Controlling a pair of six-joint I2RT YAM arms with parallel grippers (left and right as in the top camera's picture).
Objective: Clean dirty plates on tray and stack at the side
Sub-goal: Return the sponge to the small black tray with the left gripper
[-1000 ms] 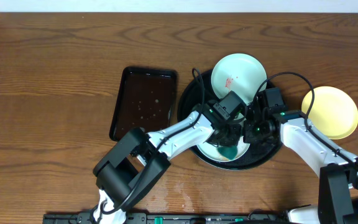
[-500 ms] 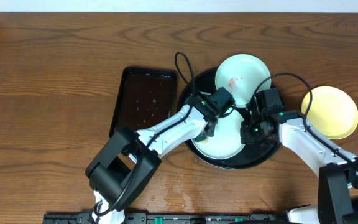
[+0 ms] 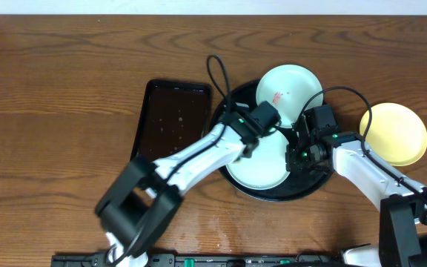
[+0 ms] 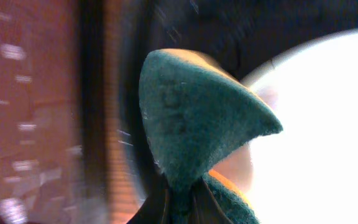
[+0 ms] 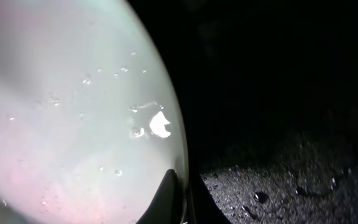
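Observation:
My left gripper has the green and orange sponge. It will let go of it in the front half of the rectangular black tray [image 3: 175,143].
The round black tray [image 3: 232,111] holds two mint-white plates. One plate [image 3: 262,163] lies in the tray's front part and looks wet and clean; it also shows in the right wrist view [image 5: 73,106]. The other plate [image 3: 288,89], with a red smear, leans on the tray's back rim. A pale yellow plate [image 3: 394,133] lies on the table at the right. My left gripper [image 3: 252,146] is shut on a green and orange sponge [image 4: 197,118] over the front plate's left edge. My right gripper [image 3: 296,154] [image 5: 182,199] is shut on that plate's right rim.
A smaller rectangular black tray [image 3: 170,122] with water drops lies left of the round tray. Cables loop over the tray's back. Water drops lie on the round tray's floor [image 5: 278,180]. Bare wooden table [image 3: 65,89] spreads to the left and back.
My left gripper has moved the sponge from the plate's front middle up to its left edge. The plate's face now shows. The right gripper has stayed on the rim.

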